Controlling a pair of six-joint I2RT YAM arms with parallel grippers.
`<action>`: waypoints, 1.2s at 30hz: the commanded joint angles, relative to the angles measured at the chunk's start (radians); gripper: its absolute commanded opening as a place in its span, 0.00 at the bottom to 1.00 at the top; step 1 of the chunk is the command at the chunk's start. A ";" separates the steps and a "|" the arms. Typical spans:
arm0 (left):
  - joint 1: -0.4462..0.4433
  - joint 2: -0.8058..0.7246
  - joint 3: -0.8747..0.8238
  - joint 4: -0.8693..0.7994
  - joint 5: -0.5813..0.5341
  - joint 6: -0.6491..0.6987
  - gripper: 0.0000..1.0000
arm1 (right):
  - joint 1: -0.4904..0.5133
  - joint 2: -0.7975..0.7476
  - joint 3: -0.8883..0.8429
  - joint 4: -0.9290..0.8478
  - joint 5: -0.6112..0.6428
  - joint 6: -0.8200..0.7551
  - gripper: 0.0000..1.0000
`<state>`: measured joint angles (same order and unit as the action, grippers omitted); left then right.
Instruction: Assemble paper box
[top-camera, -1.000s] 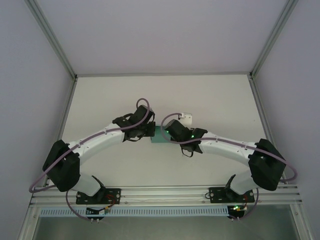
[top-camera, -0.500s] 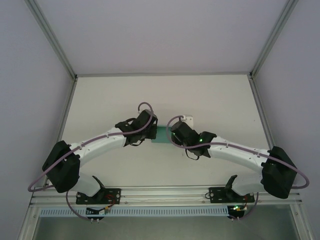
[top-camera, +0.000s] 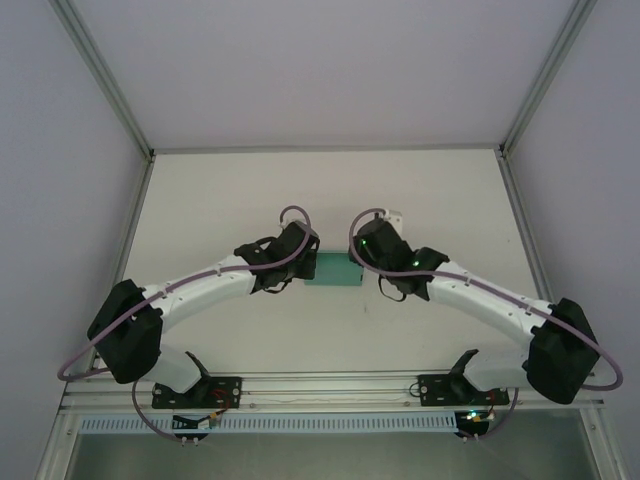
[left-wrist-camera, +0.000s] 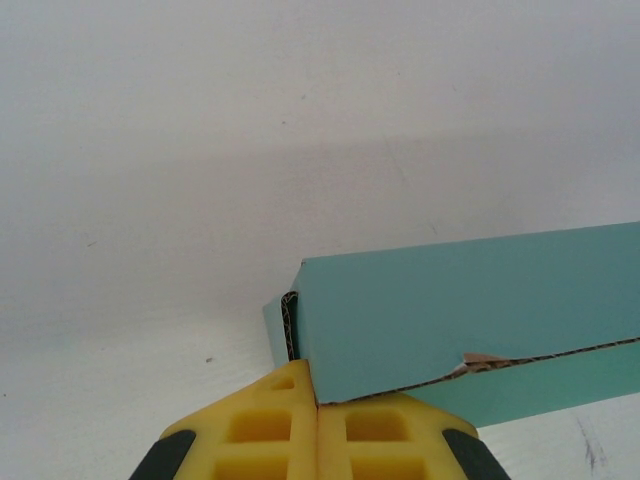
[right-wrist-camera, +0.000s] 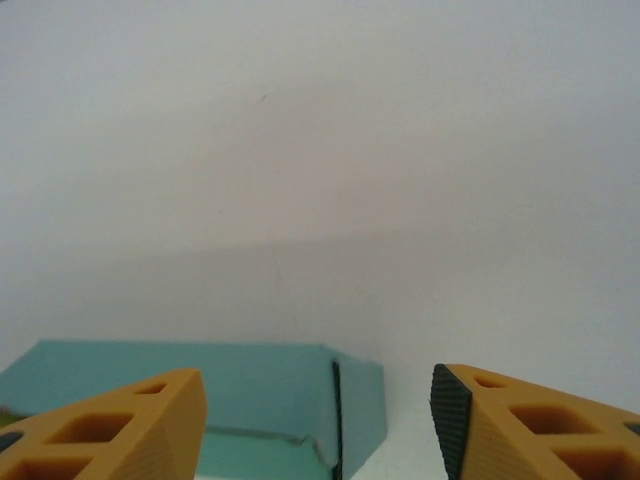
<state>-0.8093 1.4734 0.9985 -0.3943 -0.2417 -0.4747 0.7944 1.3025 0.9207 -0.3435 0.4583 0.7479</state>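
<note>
My left fingers are shut against the box's near corner; next I back off, open, then grip the raw edge at the box's end (left-wrist-camera: 290, 325).
The paper box (top-camera: 335, 268) is a small teal rectangular box lying on the white table (top-camera: 250, 200) between my two arms. My left gripper (top-camera: 305, 262) is at its left end. In the left wrist view the yellow fingers (left-wrist-camera: 265, 425) are pressed together, and the box's (left-wrist-camera: 450, 320) near lower corner runs down into the seam of the gripper (left-wrist-camera: 318, 402). My right gripper (top-camera: 360, 258) stands just off the box's right end. In the right wrist view that gripper (right-wrist-camera: 318, 385) is open with nothing between its fingers. The box (right-wrist-camera: 250, 385) lies low and left behind them.
Metal frame posts (top-camera: 130, 130) and grey side walls border the white table on both sides. A rail (top-camera: 330, 385) with both arm bases runs along the near edge. Bare table stretches beyond the box towards the back wall.
My right gripper has opened and drawn back to the right, off the box. More of the teal box now shows between the arms. The left gripper has stayed shut and shifted slightly right.
</note>
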 joint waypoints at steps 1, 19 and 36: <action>-0.023 0.055 -0.042 -0.187 0.080 0.018 0.00 | -0.021 0.049 0.023 0.024 -0.076 0.011 0.59; -0.020 -0.063 0.056 -0.218 0.161 0.086 0.28 | -0.046 0.107 -0.121 0.039 -0.208 0.143 0.39; 0.070 -0.039 0.187 -0.319 0.200 -0.047 0.54 | -0.042 0.099 -0.210 0.062 -0.201 0.152 0.34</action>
<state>-0.7837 1.4311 1.1660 -0.6804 -0.0860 -0.4606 0.7460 1.3643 0.7750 -0.1036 0.2756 0.9241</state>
